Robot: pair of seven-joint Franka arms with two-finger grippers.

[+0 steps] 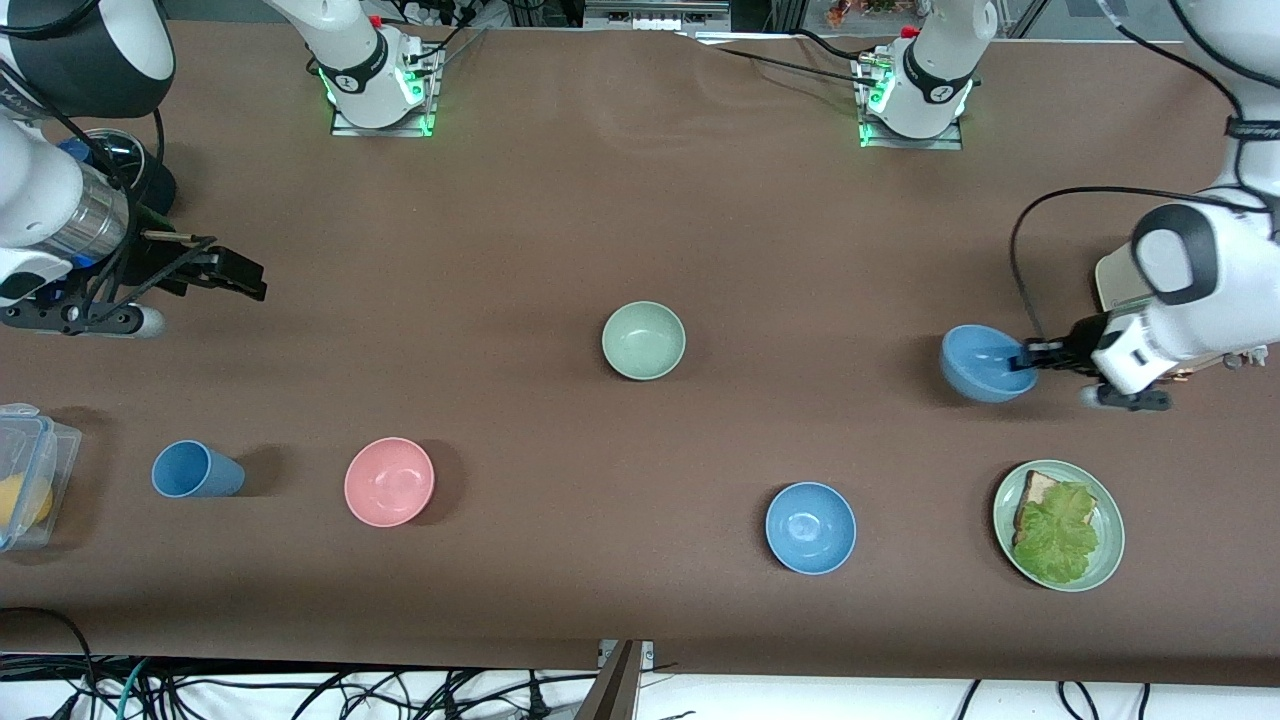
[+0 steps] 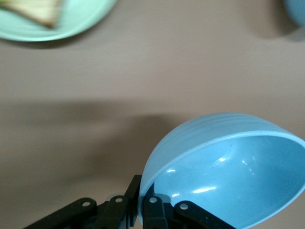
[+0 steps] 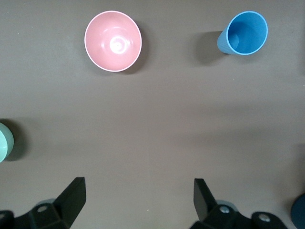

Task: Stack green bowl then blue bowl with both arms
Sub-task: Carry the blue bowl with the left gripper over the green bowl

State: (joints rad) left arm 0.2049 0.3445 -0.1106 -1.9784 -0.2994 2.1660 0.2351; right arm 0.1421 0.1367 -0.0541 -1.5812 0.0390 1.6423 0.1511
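My left gripper will let go of the blue bowl inside the green bowl (image 1: 644, 338) in the middle of the table.
The green bowl (image 1: 643, 340) sits upright mid-table; its edge also shows in the right wrist view (image 3: 4, 142). My left gripper (image 1: 1030, 358) (image 2: 143, 198) is shut on the rim of a blue bowl (image 1: 985, 362) (image 2: 228, 171), one finger inside and one outside. It holds the bowl tilted, a little above the table toward the left arm's end. A second blue bowl (image 1: 810, 527) rests on the table nearer the front camera. My right gripper (image 1: 240, 277) (image 3: 138, 186) is open and empty, over bare table at the right arm's end.
A pink bowl (image 1: 389, 481) (image 3: 113, 41) and a blue cup (image 1: 195, 470) (image 3: 245, 32) lie toward the right arm's end. A pale-green plate (image 1: 1105, 560) (image 2: 81, 24) with bread and lettuce sits near the front edge. A clear plastic box (image 1: 30, 480) is at the table's end.
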